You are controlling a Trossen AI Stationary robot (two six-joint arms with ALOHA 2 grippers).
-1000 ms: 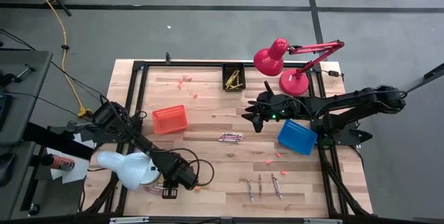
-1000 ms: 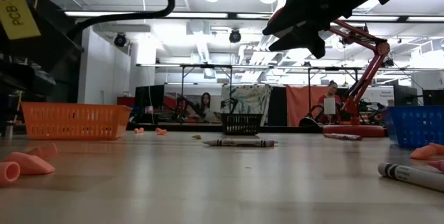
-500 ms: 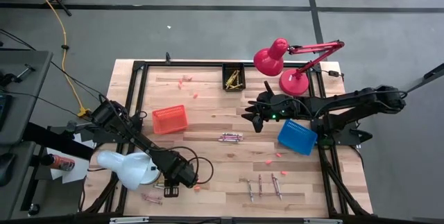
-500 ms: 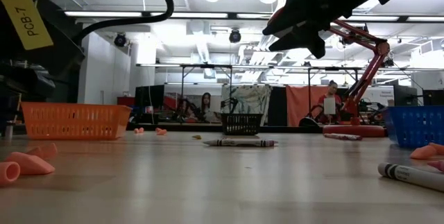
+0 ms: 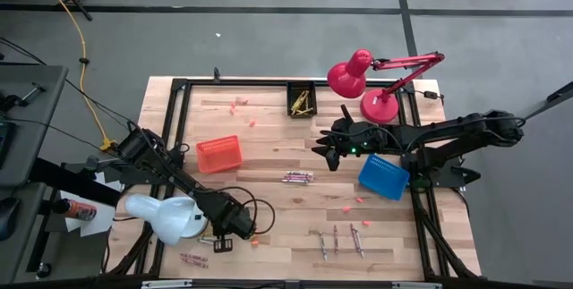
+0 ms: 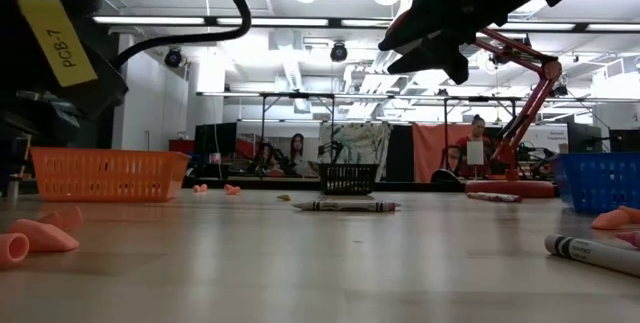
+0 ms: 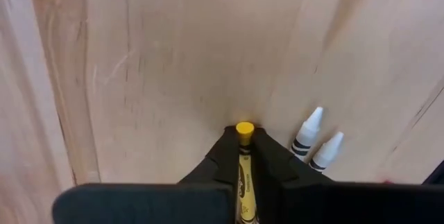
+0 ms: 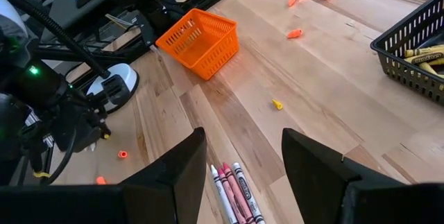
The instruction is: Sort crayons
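Note:
The yellow crayon, now held near the table's near corner, will be released by my left gripper on the other yellow crayons in the black basket (image 5: 299, 103).
My left gripper (image 5: 220, 242) stands near the table's near left corner, pointing steeply down and shut on a yellow crayon (image 7: 244, 131). Two white-tipped crayons (image 7: 318, 139) lie on the wood just beside its fingers. More crayons lie in a bunch mid-table (image 5: 298, 177), in a loose row near the front edge (image 5: 340, 239), and at the front left (image 5: 192, 259). Yellow crayons fill the black basket (image 5: 301, 101). My right gripper (image 5: 324, 153) hangs open above the table's middle right, with nothing between its fingers (image 8: 186, 172). My left gripper pinches the yellow crayon between its two fingers (image 7: 223, 156). The crayon runs along the fingers, and its flat end (image 7: 244, 128) shows just past the fingertips. The fingers come from above, pointing down. Whether that end touches the wood, I cannot tell.
An orange basket (image 5: 219, 153) stands left of centre, a blue basket (image 5: 383, 175) at the right and a black basket (image 5: 290, 110) at the far edge. A red lamp (image 5: 358, 79) stands far right, a white lamp (image 5: 166, 217) near left. Small orange crumbs (image 5: 358, 201) dot the wood.
My left gripper has stayed at the near left corner, rolled its wrist a little and shut on the yellow crayon. My right arm has kept still.

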